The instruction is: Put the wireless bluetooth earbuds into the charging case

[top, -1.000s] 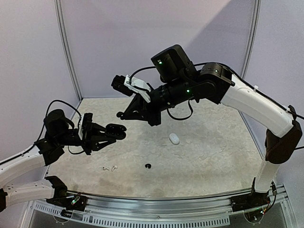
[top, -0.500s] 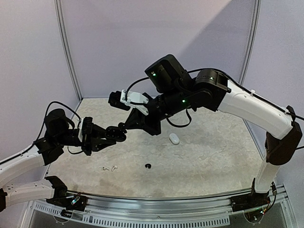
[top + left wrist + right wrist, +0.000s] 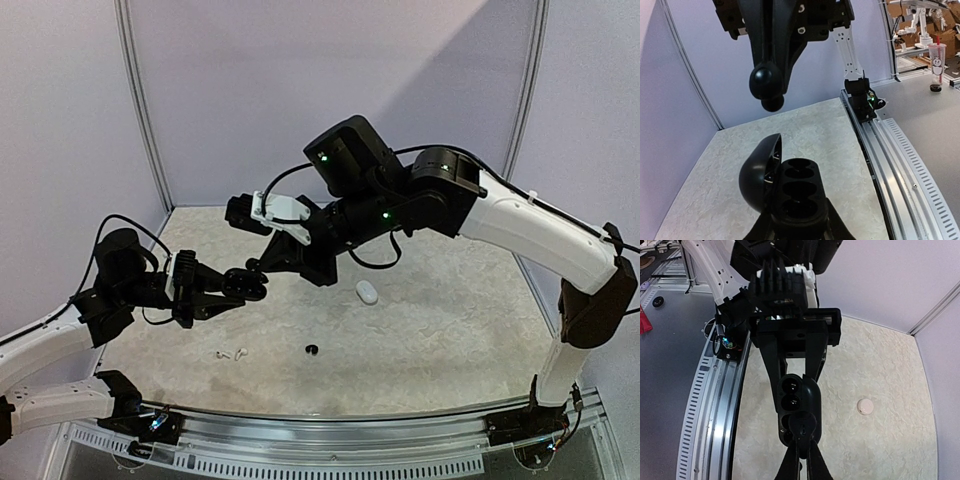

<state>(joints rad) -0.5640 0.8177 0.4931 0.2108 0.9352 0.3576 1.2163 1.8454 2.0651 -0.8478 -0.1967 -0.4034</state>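
The black earbud in my right gripper should be let go on the table (image 3: 348, 370) next to the other black earbud, toward the front rail.
My left gripper (image 3: 222, 290) is shut on an open black charging case (image 3: 245, 283), held above the table with its lid swung to one side. In the left wrist view the case (image 3: 799, 192) shows empty dark wells. My right gripper (image 3: 257, 267) is shut on a glossy black earbud (image 3: 803, 426), held just above the case (image 3: 791, 392). The bud (image 3: 766, 82) hangs over the case in the left wrist view. Another black earbud (image 3: 311, 349) and two white earbuds (image 3: 229, 354) lie on the table near the front.
A closed white pebble-shaped case (image 3: 367, 292) lies on the marbled table (image 3: 440, 320), right of centre; another white object, a round one farther left, shows in the right wrist view (image 3: 865, 406). A metal rail (image 3: 330, 425) runs along the front edge, and walls enclose the back and sides.
My right arm has swung down and left, bringing the black earbud close over the open case. My left gripper has barely shifted.
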